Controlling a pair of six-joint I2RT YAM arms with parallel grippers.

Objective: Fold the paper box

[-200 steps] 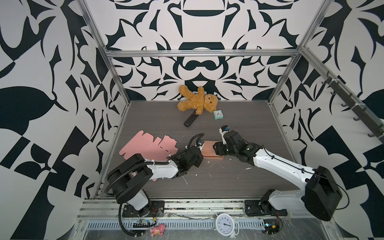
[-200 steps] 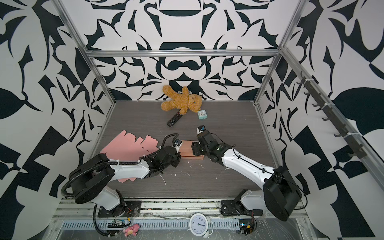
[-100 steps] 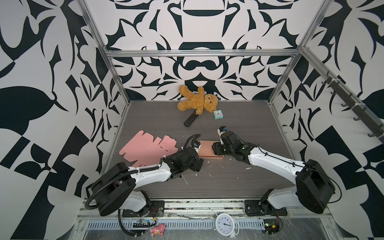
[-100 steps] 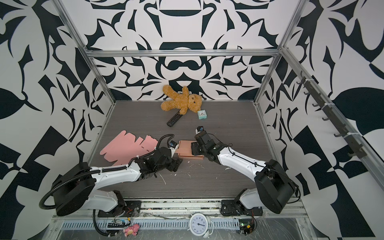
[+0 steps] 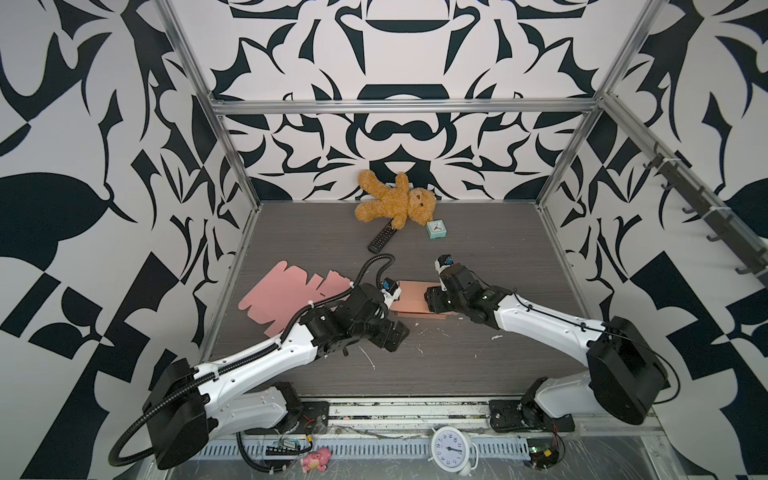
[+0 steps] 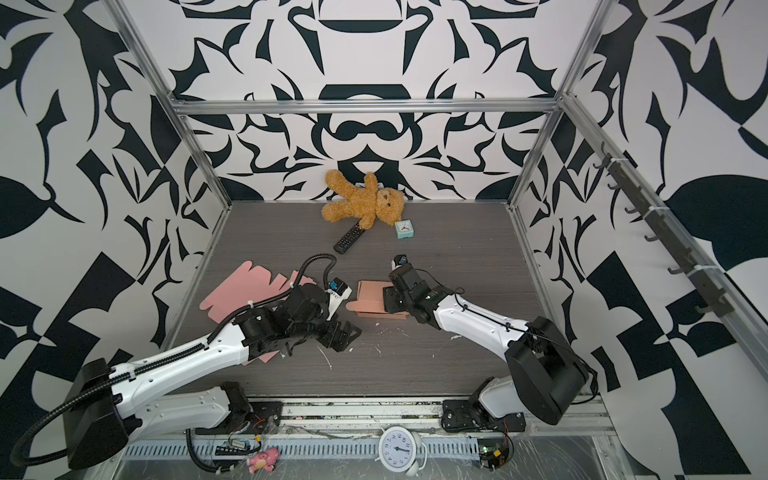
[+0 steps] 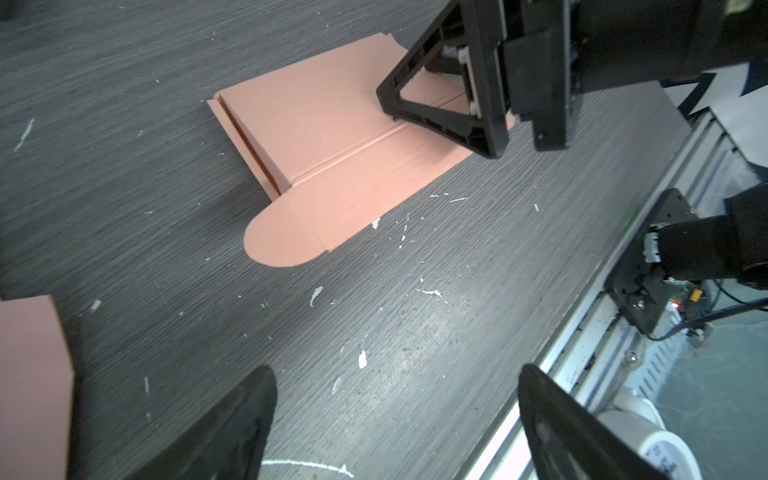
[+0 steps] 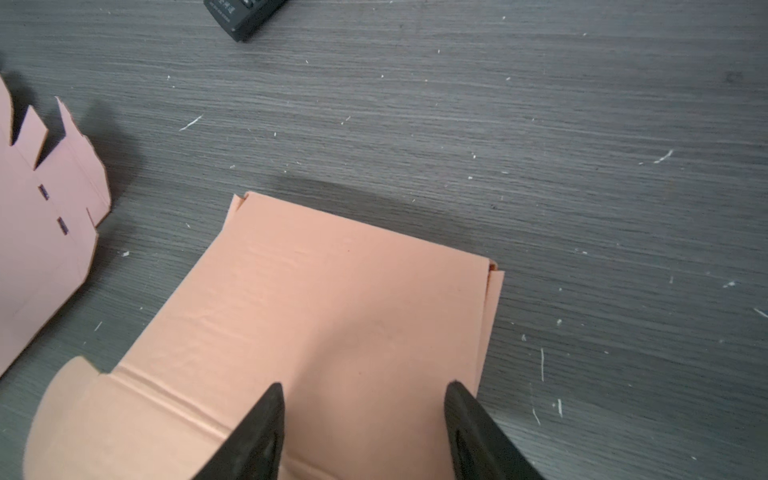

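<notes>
I can see that the paper box's side stands apart from the top panel, so I will pinch them together with my left gripper at the box's near corner (image 7: 280, 188) before I fold the front flap down.
The paper box (image 5: 411, 297) is a shallow, partly folded salmon cardboard box lying in the middle of the table, seen in both top views (image 6: 370, 297). A rounded flap (image 7: 282, 241) sticks out above the table at its near left corner. My right gripper (image 8: 363, 384) is open, its fingertips (image 7: 386, 93) spread and resting on the box's top panel (image 8: 332, 299). My left gripper (image 7: 395, 370) is open wide over bare table, just in front of the box and apart from it (image 5: 392, 334). Nothing is between its fingers.
A flat pink cardboard sheet (image 5: 286, 297) lies left of the box, partly under my left arm. A teddy bear (image 5: 395, 203), a black remote (image 5: 380, 239) and a small teal clock (image 5: 436, 228) sit at the back. White scraps dot the table (image 7: 415, 332). A white clock (image 5: 449, 449) stands on the front rail.
My left gripper has opened and drawn back from the box's left edge toward the table's front. The right gripper has stayed on the box.
</notes>
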